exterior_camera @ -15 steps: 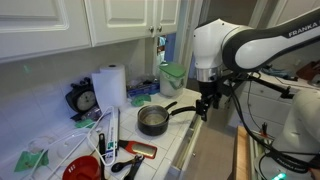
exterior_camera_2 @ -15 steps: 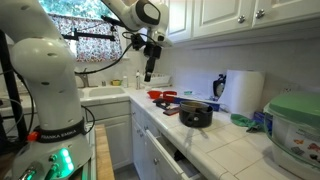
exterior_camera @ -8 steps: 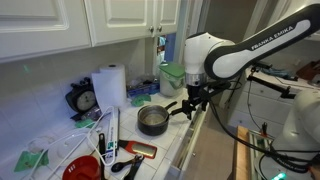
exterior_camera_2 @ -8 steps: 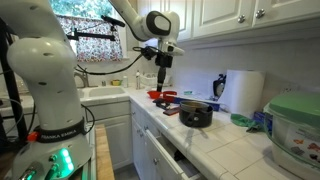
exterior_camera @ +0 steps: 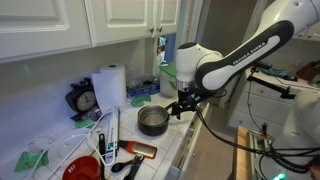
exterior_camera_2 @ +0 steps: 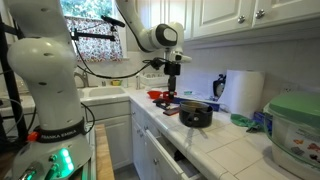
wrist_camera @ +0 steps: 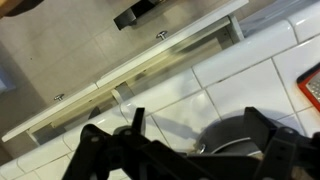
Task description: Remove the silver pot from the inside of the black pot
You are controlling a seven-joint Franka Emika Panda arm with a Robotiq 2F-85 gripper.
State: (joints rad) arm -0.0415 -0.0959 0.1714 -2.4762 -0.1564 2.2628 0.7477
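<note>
The silver pot's rim (exterior_camera: 164,111) (wrist_camera: 216,149), on the side by the black pot's handle, should be my gripper's next stop, and my gripper should close there.
The black pot (exterior_camera: 152,122) stands on the white tiled counter, its long handle pointing toward the counter's front edge. The silver pot (exterior_camera: 152,120) sits inside it, showing as a grey shiny interior. The black pot also shows in an exterior view (exterior_camera_2: 196,115) and in the wrist view (wrist_camera: 222,128), where a bright rim of the silver pot (wrist_camera: 233,147) shows inside it. My gripper (exterior_camera: 181,107) is open and empty, hanging over the handle end just beside the pot. It also shows in an exterior view (exterior_camera_2: 172,93) and the wrist view (wrist_camera: 198,128).
A paper-towel roll (exterior_camera: 110,88) and a clock (exterior_camera: 84,100) stand behind the pot. A green-lidded container (exterior_camera: 172,77) is near the wall. A red bowl (exterior_camera: 82,170) and utensils lie along the counter. The counter's front edge (wrist_camera: 130,70) and drawers are below.
The arm has swung in from beyond the counter's edge toward the black pot and come lower. The gripper has stayed open. The pots have not moved.
</note>
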